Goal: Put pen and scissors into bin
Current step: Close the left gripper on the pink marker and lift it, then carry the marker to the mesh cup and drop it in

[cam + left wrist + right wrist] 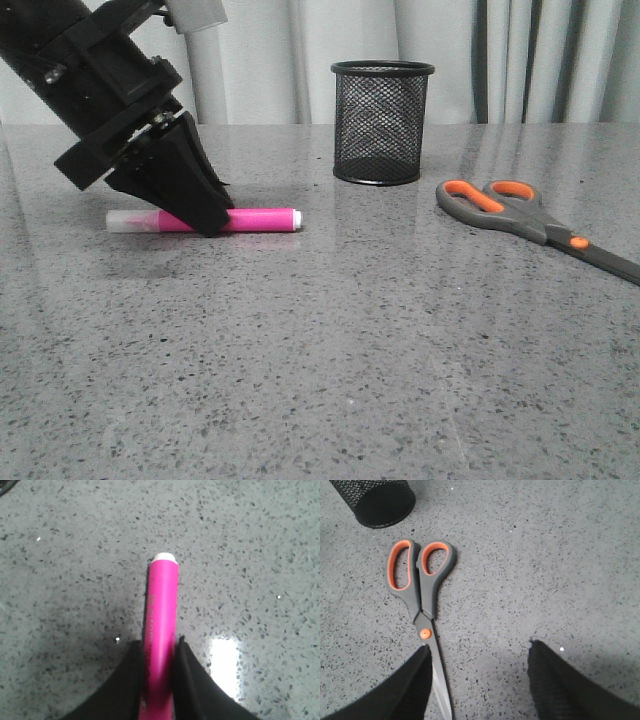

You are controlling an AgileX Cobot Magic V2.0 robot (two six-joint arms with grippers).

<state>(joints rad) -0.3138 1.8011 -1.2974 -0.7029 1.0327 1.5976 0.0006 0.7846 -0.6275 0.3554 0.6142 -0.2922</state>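
Note:
My left gripper will release the pink pen inside the black mesh bin [398, 100], so that it leans against the bin's rim toward the scissors.
The pink pen [255, 219] lies flat on the grey table, left of centre, its white end pointing right. My left gripper [212, 228] comes down on the pen's middle; in the left wrist view both black fingers press against the pen [162, 610], the gripper [159, 647] shut on it. The grey scissors [520, 215] with orange loops lie at the right, blades pointing right and toward the front. In the right wrist view my right gripper [479, 647] hovers open over the scissors [420, 590], one finger beside the blade. The black mesh bin [382, 122] stands upright at the back centre, also seen as bin [377, 500].
The grey speckled table [330, 360] stretches toward the front. Pale curtains [520, 60] hang behind the table's far edge. The right arm does not show in the front view.

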